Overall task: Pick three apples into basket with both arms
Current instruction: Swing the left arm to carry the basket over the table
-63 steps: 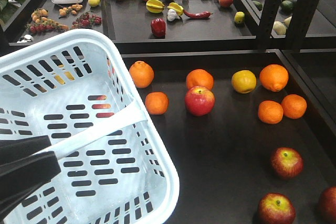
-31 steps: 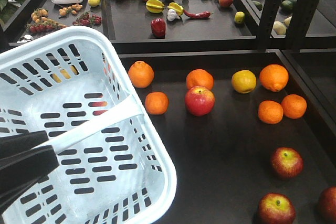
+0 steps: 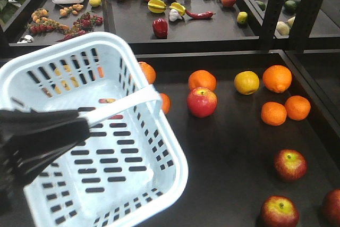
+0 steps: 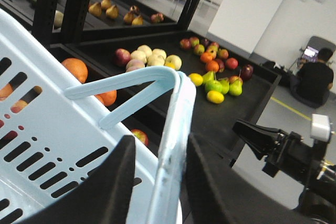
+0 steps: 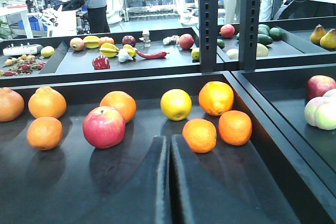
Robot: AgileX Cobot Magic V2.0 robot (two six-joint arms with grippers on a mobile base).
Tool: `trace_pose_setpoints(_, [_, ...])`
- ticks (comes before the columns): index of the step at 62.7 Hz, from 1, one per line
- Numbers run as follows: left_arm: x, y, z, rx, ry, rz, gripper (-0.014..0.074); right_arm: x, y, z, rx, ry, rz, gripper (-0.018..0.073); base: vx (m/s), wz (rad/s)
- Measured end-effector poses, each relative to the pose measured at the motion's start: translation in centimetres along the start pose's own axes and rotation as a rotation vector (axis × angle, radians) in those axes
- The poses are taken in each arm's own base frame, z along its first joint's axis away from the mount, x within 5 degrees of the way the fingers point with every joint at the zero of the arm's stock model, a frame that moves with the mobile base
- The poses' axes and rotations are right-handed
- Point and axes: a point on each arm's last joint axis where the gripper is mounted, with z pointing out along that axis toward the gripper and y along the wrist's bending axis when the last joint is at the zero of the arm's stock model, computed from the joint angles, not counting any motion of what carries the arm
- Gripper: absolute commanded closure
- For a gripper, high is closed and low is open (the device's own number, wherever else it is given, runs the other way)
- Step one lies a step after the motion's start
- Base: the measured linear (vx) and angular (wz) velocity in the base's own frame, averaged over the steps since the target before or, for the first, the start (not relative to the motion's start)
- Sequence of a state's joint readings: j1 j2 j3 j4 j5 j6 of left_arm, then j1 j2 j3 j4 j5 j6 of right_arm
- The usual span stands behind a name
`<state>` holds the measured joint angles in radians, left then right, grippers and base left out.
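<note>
The robot's left gripper needs to set the pale blue basket down on the dark tray (image 3: 127, 171) in front of the half-hidden oranges.
The pale blue basket (image 3: 127, 184) hangs tilted over the left of the dark tray, held up by its flat band handle (image 3: 130, 102). My left gripper (image 3: 79, 128) is shut on that handle; in the left wrist view its jaws (image 4: 160, 148) stand on either side of the band (image 4: 170, 129). The basket holds nothing. Three dark red apples lie at the tray's front right (image 3: 290, 164) (image 3: 279, 212) (image 3: 332, 206). My right gripper (image 5: 169, 142) is shut and empty, held out in front of the tray, short of a brighter red apple (image 5: 104, 126). Something red (image 3: 108, 101) shows through the basket's bottom slots.
Several oranges (image 3: 276, 78) and a yellow fruit (image 3: 246, 82) lie across the tray's middle and back, with the bright apple (image 3: 202, 102) among them. A raised tray wall (image 3: 212, 54) and black uprights (image 3: 276, 9) stand behind. Further trays of fruit lie beyond.
The basket has swung right and turned, its near corner now lower in the middle. My left gripper has come further into view, up and to the right, still holding the handle.
</note>
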<state>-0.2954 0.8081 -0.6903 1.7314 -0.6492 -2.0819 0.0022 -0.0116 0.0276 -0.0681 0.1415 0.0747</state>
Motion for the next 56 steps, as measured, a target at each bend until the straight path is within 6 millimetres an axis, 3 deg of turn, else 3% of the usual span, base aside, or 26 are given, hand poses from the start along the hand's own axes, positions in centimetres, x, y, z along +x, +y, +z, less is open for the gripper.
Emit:
trace_pose_setpoints(15, [-2.5, 3.1, 6.3, 0.075, 0.141, -0.045, 0.0602, 0.0, 0.0, 0.0, 0.0, 0.0, 0.0, 0.0564, 0.0, 0.0])
trace_pose_setpoints(27, [-3.0, 6.0, 11.2, 0.152, 0.24, -0.071, 0.0602, 0.0, 0.0, 0.0, 0.0, 0.0, 0.0, 0.0564, 0.0, 0.0])
trace_pose_setpoints(42, [-1.0, 9.7, 16.3, 0.246, 0.375, -0.159, 0.0602, 0.0, 0.0, 0.0, 0.0, 0.0, 0.0, 0.0564, 0.0, 0.0])
trace_pose_setpoints(56, [1.4, 12.0, 18.3, 0.237, 0.439, -0.211, 0.0602, 0.0, 0.0, 0.0, 0.0, 0.0, 0.0, 0.0564, 0.0, 0.0])
